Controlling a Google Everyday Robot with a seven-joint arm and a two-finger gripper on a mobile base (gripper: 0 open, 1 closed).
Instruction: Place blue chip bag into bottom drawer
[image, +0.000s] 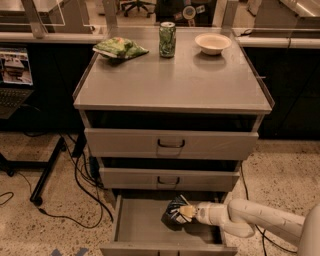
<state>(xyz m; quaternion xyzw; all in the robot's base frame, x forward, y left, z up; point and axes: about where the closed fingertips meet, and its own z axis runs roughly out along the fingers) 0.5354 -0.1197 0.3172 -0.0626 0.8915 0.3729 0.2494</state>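
Next, my gripper will lower the blue chip bag and release it near the middle of the open bottom drawer's grey bottom (179, 216). The bag is still held too high above that bottom to let go yet.
The blue chip bag (176, 210) is a crumpled navy foil bag with light patches, inside the open bottom drawer (137, 225), right of its middle. My gripper (186, 212) reaches in from the right on a white arm and is shut on the bag's right side. The bag is at or above the drawer's grey floor; I cannot tell if it touches.
The two upper drawers (170, 144) with black handles are closed. On the cabinet top stand a green chip bag (120, 48), a green can (167, 39) and a white bowl (213, 43). Cables and a stand leg (47, 172) lie on the floor at left.
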